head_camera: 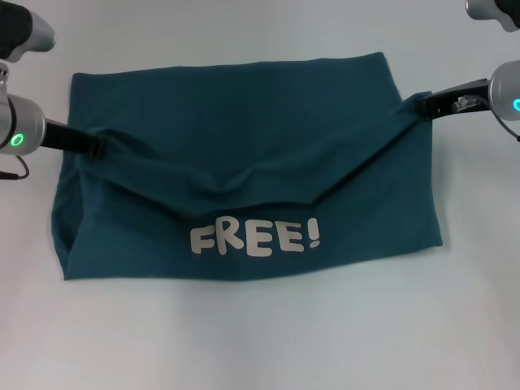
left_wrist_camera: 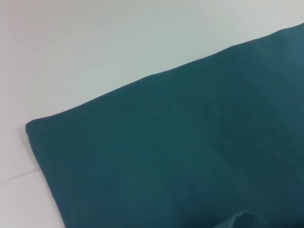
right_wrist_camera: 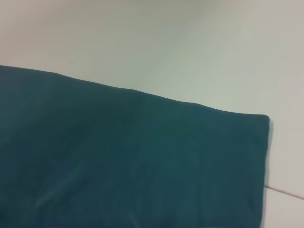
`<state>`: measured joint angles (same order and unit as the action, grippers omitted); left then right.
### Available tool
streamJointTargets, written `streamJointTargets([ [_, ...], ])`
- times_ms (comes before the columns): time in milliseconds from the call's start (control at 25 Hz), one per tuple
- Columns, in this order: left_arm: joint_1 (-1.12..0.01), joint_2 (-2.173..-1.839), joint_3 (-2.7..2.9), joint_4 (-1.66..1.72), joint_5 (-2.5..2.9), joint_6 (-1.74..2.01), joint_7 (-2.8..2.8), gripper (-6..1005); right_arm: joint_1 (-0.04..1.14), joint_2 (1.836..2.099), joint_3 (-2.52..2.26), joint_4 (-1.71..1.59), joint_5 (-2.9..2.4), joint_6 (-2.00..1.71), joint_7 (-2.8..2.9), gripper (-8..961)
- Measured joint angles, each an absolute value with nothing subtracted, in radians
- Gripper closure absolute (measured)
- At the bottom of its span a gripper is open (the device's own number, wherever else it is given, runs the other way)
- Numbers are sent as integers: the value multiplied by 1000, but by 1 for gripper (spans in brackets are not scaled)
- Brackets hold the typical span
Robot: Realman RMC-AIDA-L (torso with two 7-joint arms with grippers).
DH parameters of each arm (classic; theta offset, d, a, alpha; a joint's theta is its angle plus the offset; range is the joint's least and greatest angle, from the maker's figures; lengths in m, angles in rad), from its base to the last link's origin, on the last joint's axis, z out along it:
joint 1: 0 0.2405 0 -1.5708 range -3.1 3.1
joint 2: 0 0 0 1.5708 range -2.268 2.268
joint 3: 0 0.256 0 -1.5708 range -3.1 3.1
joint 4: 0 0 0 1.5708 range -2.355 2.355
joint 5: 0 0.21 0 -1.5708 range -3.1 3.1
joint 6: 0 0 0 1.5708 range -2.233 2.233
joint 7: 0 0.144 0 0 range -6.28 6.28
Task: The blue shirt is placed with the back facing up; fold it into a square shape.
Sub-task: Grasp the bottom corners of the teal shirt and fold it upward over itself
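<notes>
Next, my left gripper lets go of the lifted flap on the blue shirt's flat far half, just inside its side edge (head_camera: 94,143).
The blue shirt (head_camera: 244,138) lies across the white table, partly folded, with pale "FREE!" lettering (head_camera: 254,239) facing up on its near flap. My left gripper (head_camera: 96,147) is shut on the flap's left edge and my right gripper (head_camera: 424,104) on its right edge. Both corners are lifted, and the flap's edge sags in a V between them. The left wrist view shows a flat corner of the blue shirt (left_wrist_camera: 180,152), and the right wrist view shows another corner of the blue shirt (right_wrist_camera: 133,161). No fingers appear in either wrist view.
Bare white table (head_camera: 260,341) surrounds the shirt on all sides. A thin seam line in the table top (left_wrist_camera: 19,176) runs beside the shirt's corner. The same kind of seam line (right_wrist_camera: 285,192) shows in the right wrist view.
</notes>
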<state>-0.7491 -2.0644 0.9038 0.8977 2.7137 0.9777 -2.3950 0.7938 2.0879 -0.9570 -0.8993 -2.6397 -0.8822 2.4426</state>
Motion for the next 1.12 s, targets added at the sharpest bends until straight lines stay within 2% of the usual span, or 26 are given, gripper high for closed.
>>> streamJointTargets([
  [800, -768, -2088, 920, 811, 2768, 768, -2383, 973, 823, 2087, -971, -817, -2640, -758, 2449, 946],
  [1120, -775, -2094, 945, 801, 2777, 734, -2384, 973, 819, 2088, -979, -816, -2638, -751, 2460, 897],
])
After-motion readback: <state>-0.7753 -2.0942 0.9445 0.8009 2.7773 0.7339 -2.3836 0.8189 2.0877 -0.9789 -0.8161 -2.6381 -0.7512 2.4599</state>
